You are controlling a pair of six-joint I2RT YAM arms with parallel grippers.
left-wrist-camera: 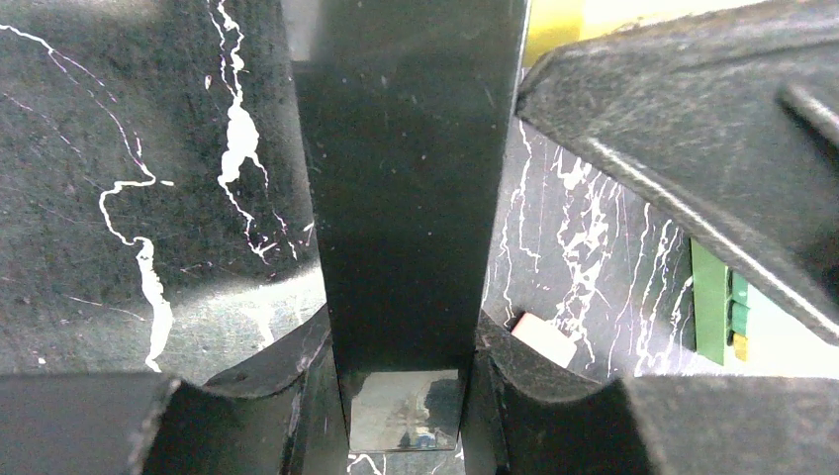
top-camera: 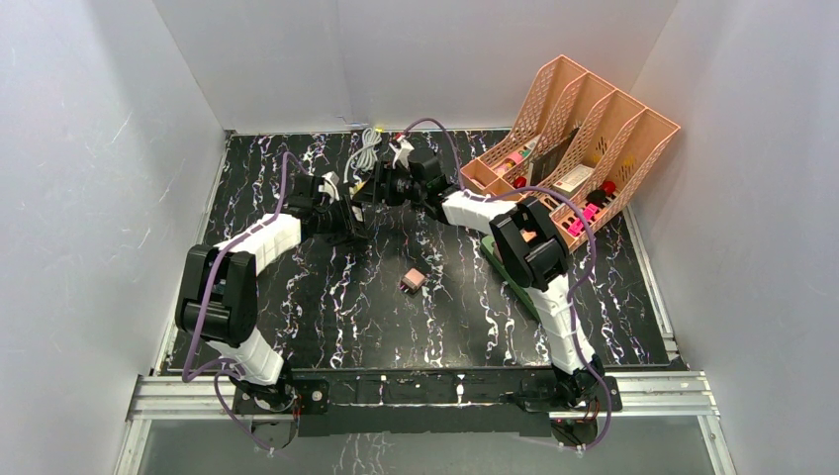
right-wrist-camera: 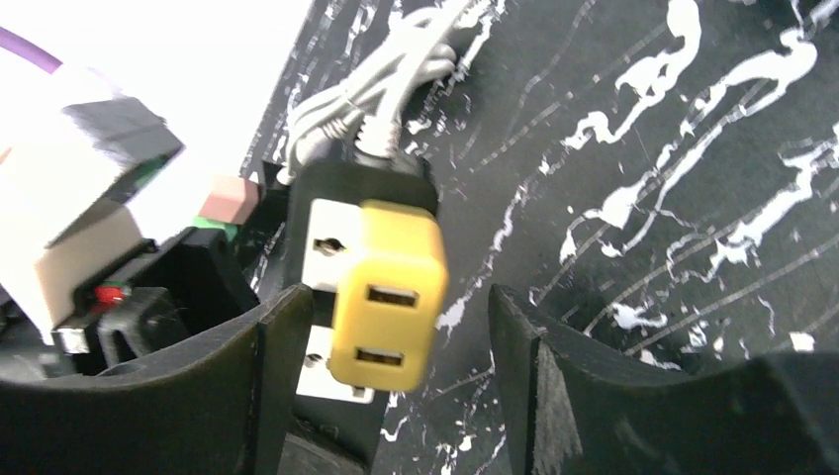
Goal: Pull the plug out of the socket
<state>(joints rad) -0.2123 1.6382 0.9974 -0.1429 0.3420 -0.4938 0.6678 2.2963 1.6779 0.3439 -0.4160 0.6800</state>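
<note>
Next, my left gripper releases the socket on the black marble [top-camera: 277, 184] between its wrist and the nearest back corner. The socket is now at the back centre.
The socket [right-wrist-camera: 326, 242] is a black strip with a white face, and a coiled white cable [right-wrist-camera: 381, 74] leaves its far end. A yellow plug [right-wrist-camera: 388, 287] with two slots sits in that face. My right gripper [right-wrist-camera: 396, 371] is open around the plug: the left finger lies close beside it and a gap shows on the right. My left gripper [left-wrist-camera: 406, 406] is shut on the socket's black body [left-wrist-camera: 406, 198]. In the top view both grippers meet at the back centre, left gripper [top-camera: 348, 213] and right gripper [top-camera: 384, 186].
A small pink block [top-camera: 413, 281] lies mid-table. A pink file rack [top-camera: 579, 134] with small items stands at the back right. A green board [top-camera: 507, 269] lies under the right arm. The white cable [top-camera: 368, 148] is bundled near the back wall.
</note>
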